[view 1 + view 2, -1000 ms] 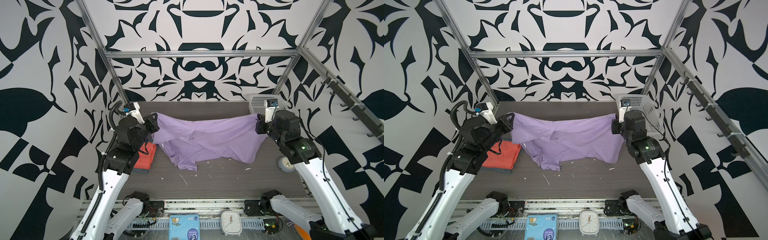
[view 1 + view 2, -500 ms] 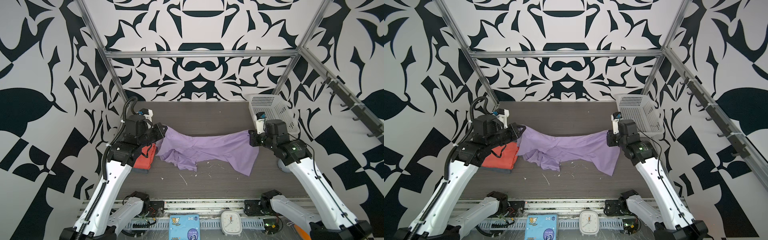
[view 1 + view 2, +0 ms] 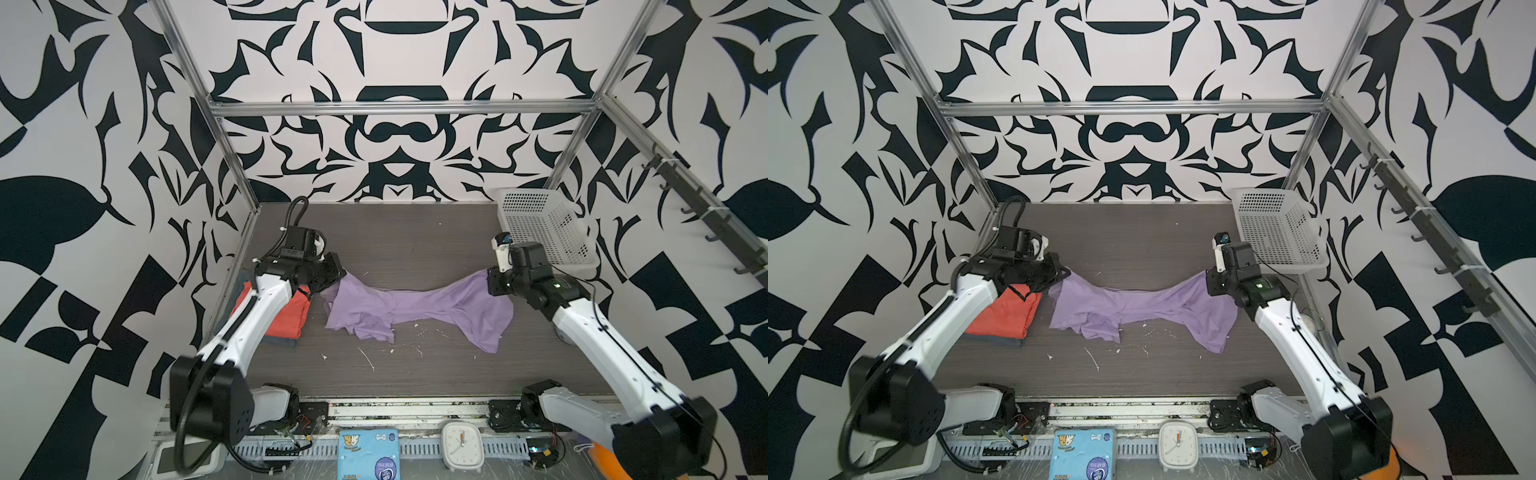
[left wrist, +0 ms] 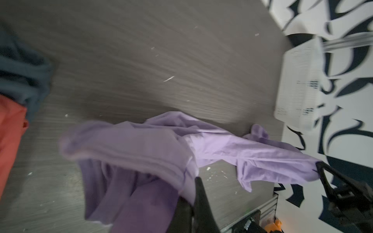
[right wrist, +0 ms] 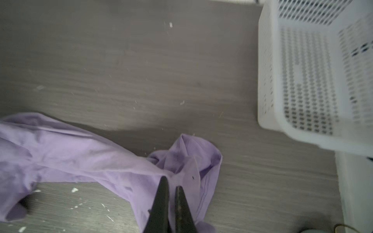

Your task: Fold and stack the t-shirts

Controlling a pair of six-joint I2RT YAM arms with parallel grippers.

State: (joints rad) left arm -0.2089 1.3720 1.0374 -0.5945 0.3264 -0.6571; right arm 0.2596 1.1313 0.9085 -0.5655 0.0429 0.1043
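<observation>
My left gripper is to take the t-shirt's end edge nearer the front point(image 3: 330, 315) and spread it before folding, because the lavender t-shirt's middle is bunched into a narrow piece.
The lavender t-shirt point(image 3: 415, 307) point(image 3: 1142, 307) is stretched across the middle of the table, sagging onto it between my grippers. My left gripper point(image 3: 334, 276) point(image 3: 1061, 274) point(image 4: 190, 189) is shut on its left end, low over the table. Shut on the lavender t-shirt's point(image 5: 80, 153) right end is my right gripper point(image 3: 490, 282) point(image 3: 1209, 284) point(image 5: 171, 182). At the left, the coral-red t-shirt point(image 3: 286, 316) point(image 3: 1005, 313) lies folded on top of the grey-blue t-shirt point(image 3: 282, 341) point(image 3: 1000, 340), partly under my left arm.
A white perforated basket point(image 3: 540, 224) point(image 3: 1275, 224) point(image 5: 314, 76) stands at the back right, close behind my right gripper. White scraps point(image 3: 365, 357) dot the table in front of the shirt. A clock point(image 3: 462, 446) and a blue packet point(image 3: 368, 455) sit on the front rail.
Both grippers have come down with the lavender shirt, which hung stretched in the air. Its middle and lower part now rest on the table.
</observation>
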